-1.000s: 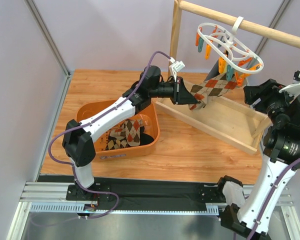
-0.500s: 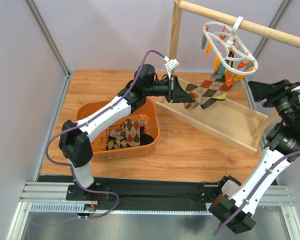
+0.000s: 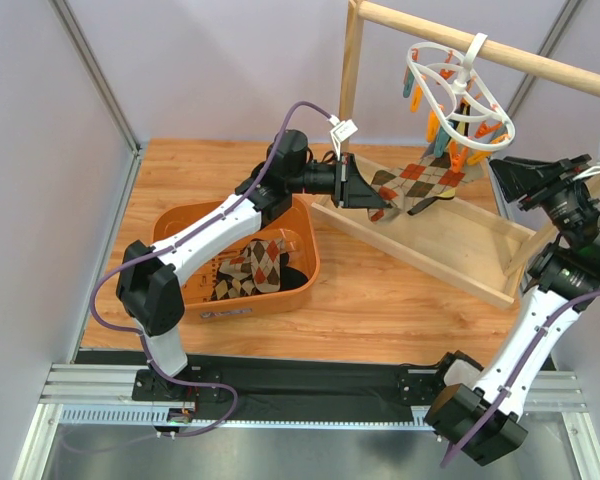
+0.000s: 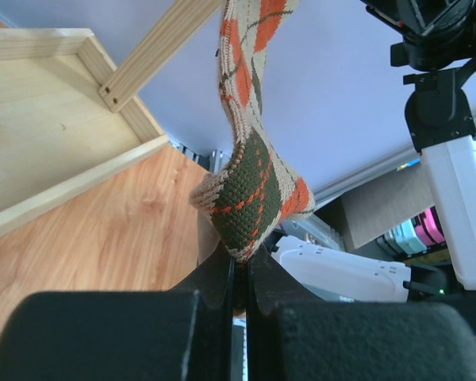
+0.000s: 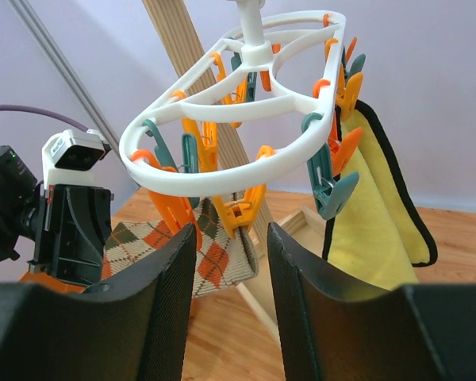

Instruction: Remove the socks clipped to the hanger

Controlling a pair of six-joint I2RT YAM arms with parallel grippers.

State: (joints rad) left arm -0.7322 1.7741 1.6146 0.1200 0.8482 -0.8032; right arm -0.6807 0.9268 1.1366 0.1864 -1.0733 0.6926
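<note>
My left gripper has the beige argyle sock with orange and dark green diamonds. It will let go of the sock on top of the argyle socks in the orange basket [image 3: 247, 265].
The white hanger [image 3: 458, 88] hangs by its hook from the wooden rail. A beige argyle sock [image 3: 420, 178] with orange and dark green diamonds stretches from an orange clip [image 5: 243, 213] on the hanger down to my left gripper [image 3: 378, 207]. In the left wrist view my left gripper [image 4: 239, 266] is shut on the sock's toe [image 4: 250, 190]. The right wrist view shows the hanger [image 5: 246, 135], the argyle sock [image 5: 214, 255] and a black-edged yellow cloth [image 5: 373, 214] on a teal clip. My right gripper [image 5: 230, 234] is open and empty, just below the ring, with the orange clip between its fingers' line. It also shows in the top view [image 3: 510, 175].
An orange basket [image 3: 260, 298] at the left holds argyle socks [image 3: 255, 265]. A shallow wooden tray frame [image 3: 450, 255] lies under the hanger. A wooden rail [image 3: 540, 58] and its post [image 3: 352, 70] stand at the back right.
My left gripper has drawn the argyle sock left, pulling it taut. My right arm has risen and turned its gripper toward the hanger. The hanger has swung and turned.
</note>
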